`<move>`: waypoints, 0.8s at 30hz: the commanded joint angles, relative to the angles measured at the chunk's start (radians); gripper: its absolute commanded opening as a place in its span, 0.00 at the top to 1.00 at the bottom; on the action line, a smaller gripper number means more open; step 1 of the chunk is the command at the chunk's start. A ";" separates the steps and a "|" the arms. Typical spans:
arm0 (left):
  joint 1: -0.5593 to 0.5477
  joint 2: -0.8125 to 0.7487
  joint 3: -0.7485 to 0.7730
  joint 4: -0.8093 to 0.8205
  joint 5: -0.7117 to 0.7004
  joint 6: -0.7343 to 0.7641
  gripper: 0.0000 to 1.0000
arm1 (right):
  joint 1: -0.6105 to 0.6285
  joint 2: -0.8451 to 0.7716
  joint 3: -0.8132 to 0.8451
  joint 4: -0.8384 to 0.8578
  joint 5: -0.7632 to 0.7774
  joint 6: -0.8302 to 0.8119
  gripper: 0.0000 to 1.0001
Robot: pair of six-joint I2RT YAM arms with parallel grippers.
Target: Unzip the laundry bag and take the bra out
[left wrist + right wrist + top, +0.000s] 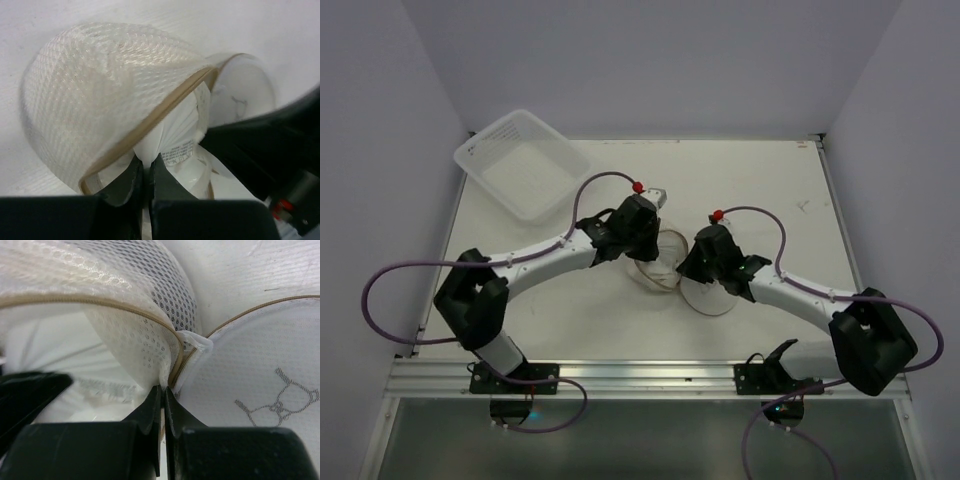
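The tan zip's rim leans over the bra fabric in my left gripper, so next I open it, rise, and take the bra point(179, 129) from above before I lift it out.
The cream-white mesh laundry bag point(658, 262) lies at the table's middle, unzipped, its round lid point(708, 297) flapped open to the right with the bra pictogram point(280, 402) showing. My left gripper point(147, 167) is shut on white bra fabric point(172, 132) with a care label, holding it inside the bag under the tan zip rim point(150, 122). My right gripper point(163, 390) is shut on the bag's mesh wall point(135, 335) at the zip edge near the hinge. In the top view both grippers point(638, 232) point(705, 262) cover much of the bag.
A clear rectangular plastic tub point(520, 163) stands at the back left. White walls enclose the table on three sides. The metal rail point(650, 377) runs along the near edge.
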 commanded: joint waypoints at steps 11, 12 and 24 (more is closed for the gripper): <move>0.166 -0.336 0.004 0.140 0.604 0.025 1.00 | 0.004 -0.089 -0.030 -0.056 0.096 -0.062 1.00; 0.182 -0.345 -0.005 0.172 0.671 -0.015 1.00 | 0.004 -0.093 -0.030 -0.065 0.095 -0.064 1.00; 0.146 -0.222 -0.123 0.286 0.641 -0.101 1.00 | 0.006 -0.164 0.101 -0.166 0.014 -0.076 1.00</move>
